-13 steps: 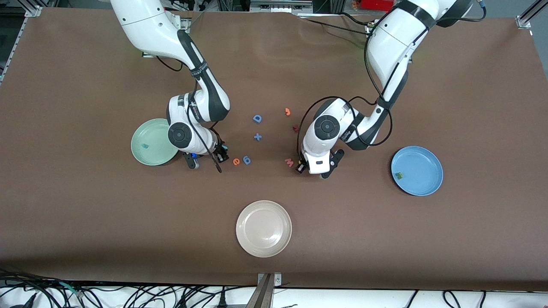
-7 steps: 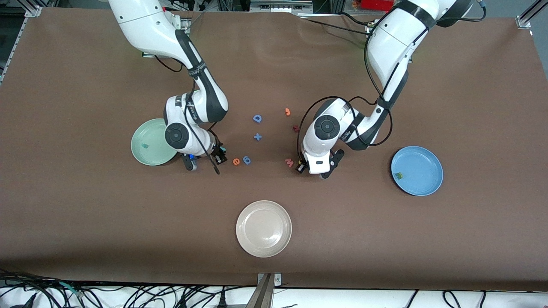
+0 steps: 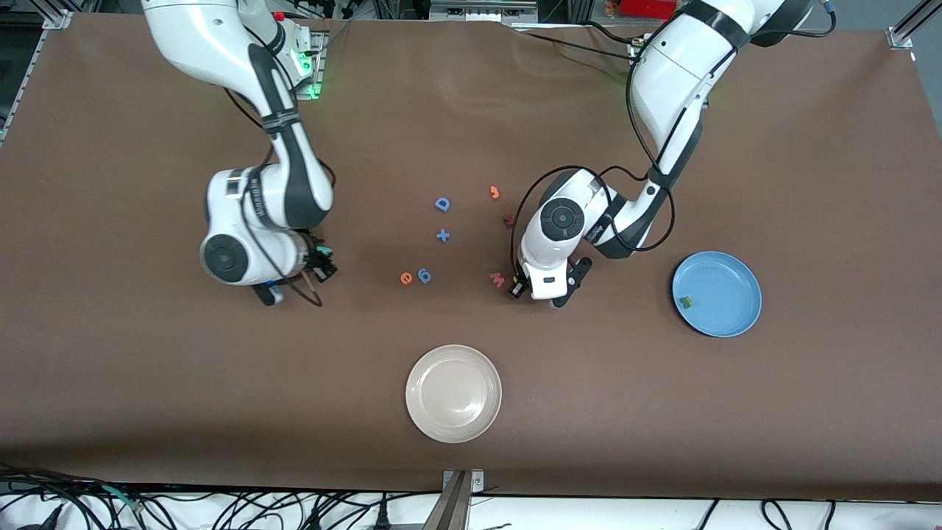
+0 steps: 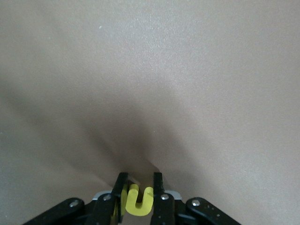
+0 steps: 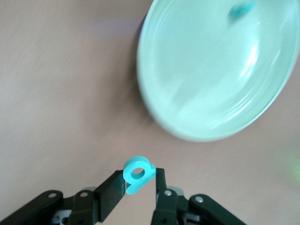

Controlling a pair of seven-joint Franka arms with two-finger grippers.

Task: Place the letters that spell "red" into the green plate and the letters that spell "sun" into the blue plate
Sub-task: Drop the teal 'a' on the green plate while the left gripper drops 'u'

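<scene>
Next, my left gripper lets go of the yellow "u" in the blue plate [image 3: 734, 308], so that it lies across from the dark green letter.
My right gripper [image 5: 142, 174] is shut on a teal "d" [image 5: 138, 171] and hangs beside the pale green plate [image 5: 220, 70]. A teal letter [image 5: 241, 8] lies in that plate. In the front view the right gripper [image 3: 321, 265] and its wrist hide the plate. My left gripper [image 4: 139, 180] is shut on a yellow "u" [image 4: 139, 200], low over the cloth. In the front view the left gripper [image 3: 519, 287] is next to a salmon "W" [image 3: 497, 279]. An orange "e" [image 3: 405, 278] lies on the table. The blue plate [image 3: 728, 324] holds a dark green letter [image 3: 686, 301].
A beige plate [image 3: 453, 393] sits nearer the front camera. Loose pieces lie mid-table: a blue "6" [image 3: 424, 275] beside the "e", a blue "+" [image 3: 442, 235], a blue "D" [image 3: 441, 205], an orange "3" [image 3: 494, 193], a dark red piece [image 3: 508, 220].
The right arm has swung away from the orange "e" toward its own end of the table, carrying the teal "d", and now covers the green plate. The left arm has stayed put.
</scene>
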